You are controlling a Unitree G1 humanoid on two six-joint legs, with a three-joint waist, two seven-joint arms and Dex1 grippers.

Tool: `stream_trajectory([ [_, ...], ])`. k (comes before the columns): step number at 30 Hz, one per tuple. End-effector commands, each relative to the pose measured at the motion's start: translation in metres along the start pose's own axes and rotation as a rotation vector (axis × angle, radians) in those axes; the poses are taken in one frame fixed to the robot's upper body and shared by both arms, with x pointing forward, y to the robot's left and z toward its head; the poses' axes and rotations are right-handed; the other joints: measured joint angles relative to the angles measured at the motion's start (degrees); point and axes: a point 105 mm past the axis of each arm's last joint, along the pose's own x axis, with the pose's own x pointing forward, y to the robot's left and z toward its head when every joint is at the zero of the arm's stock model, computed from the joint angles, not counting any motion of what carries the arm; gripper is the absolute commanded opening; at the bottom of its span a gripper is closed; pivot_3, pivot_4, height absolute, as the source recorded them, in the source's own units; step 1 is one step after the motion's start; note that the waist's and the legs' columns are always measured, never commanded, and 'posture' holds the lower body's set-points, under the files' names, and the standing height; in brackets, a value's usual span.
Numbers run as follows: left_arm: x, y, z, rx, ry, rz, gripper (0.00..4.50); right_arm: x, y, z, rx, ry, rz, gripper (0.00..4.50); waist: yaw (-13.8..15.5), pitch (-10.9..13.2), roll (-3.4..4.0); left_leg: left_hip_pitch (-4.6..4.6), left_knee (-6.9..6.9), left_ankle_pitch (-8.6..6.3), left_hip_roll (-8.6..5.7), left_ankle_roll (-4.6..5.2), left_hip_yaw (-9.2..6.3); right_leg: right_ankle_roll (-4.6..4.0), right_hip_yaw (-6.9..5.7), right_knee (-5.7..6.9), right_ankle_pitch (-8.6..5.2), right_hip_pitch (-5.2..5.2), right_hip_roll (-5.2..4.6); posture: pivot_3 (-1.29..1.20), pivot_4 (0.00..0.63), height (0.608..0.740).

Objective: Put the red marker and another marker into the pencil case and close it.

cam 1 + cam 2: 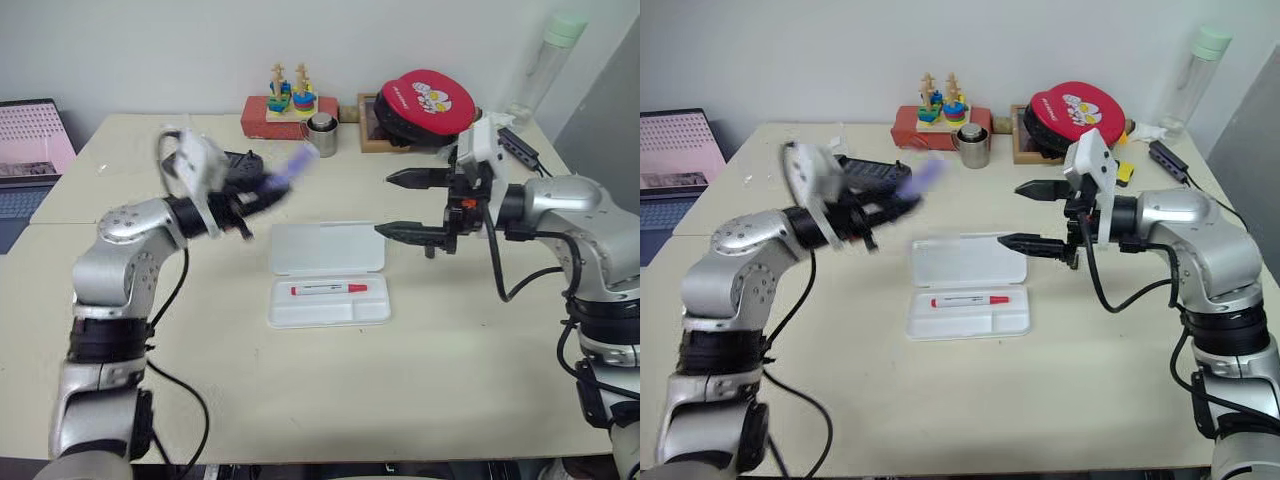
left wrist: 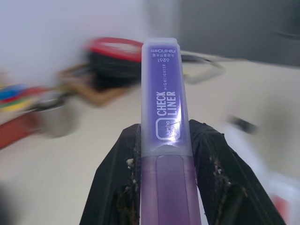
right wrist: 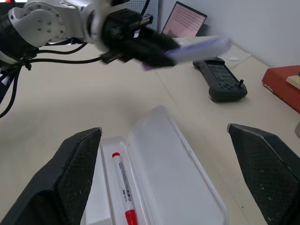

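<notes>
My left gripper is holding the purple highlighter. I should let go of it in the front slot of the tray point(image 1: 305, 310), next to the red marker.
The white pencil case point(image 1: 330, 245) lies open in the middle of the table, lid flat behind its tray. In the tray rests the red marker point(image 1: 328, 289), lengthwise. My left gripper point(image 1: 262, 192) is raised above the table, behind and left of the case, shut on the other marker, a lilac-purple highlighter point(image 2: 165, 98) that sticks out past its fingertips toward the back right. My right gripper point(image 1: 405, 205) hovers just right of the lid, open, with nothing between its fingers point(image 3: 79, 173). From the right wrist view, the highlighter point(image 3: 199, 47) hangs above the far side of the case.
A dark game controller point(image 3: 220, 79) lies behind the left gripper. Along the back edge stand a metal cup point(image 1: 322, 135), a red box with a stacking toy point(image 1: 290, 110), a red round pouch point(image 1: 430, 105) and a clear bottle point(image 1: 545, 65). A laptop point(image 1: 35, 150) sits far left.
</notes>
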Motion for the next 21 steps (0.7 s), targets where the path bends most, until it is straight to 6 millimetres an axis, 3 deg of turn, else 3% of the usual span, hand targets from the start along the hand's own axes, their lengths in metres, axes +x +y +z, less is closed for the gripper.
stream_trajectory([
  [1,-0.002,-0.032,-0.039,0.082,0.246,-0.187,1.2,-0.007,0.012,0.007,-0.049,0.006,0.034,4.5,-0.1,0.0,0.03,0.01,0.0,0.0,0.08,0.0,0.06,0.0,0.05,0.03,0.0,0.0,0.1,0.0,0.15,0.74],
  [5,-0.008,-0.041,-0.072,0.12,0.4,-0.263,1.2,-0.001,0.027,-0.012,-0.048,0.093,0.079,4.5,0.2,0.0,0.04,0.06,0.01,0.0,0.19,0.0,0.12,-0.01,0.08,0.11,0.0,0.01,0.23,0.0,0.15,0.74],
  [21,0.001,-0.045,-0.087,0.084,0.435,-0.269,1.2,0.009,0.046,-0.023,-0.017,0.132,0.147,4.5,0.4,0.0,0.04,-0.08,0.14,-0.01,0.14,0.01,0.03,-0.01,0.0,0.07,0.0,0.0,0.22,0.0,0.15,0.74],
])
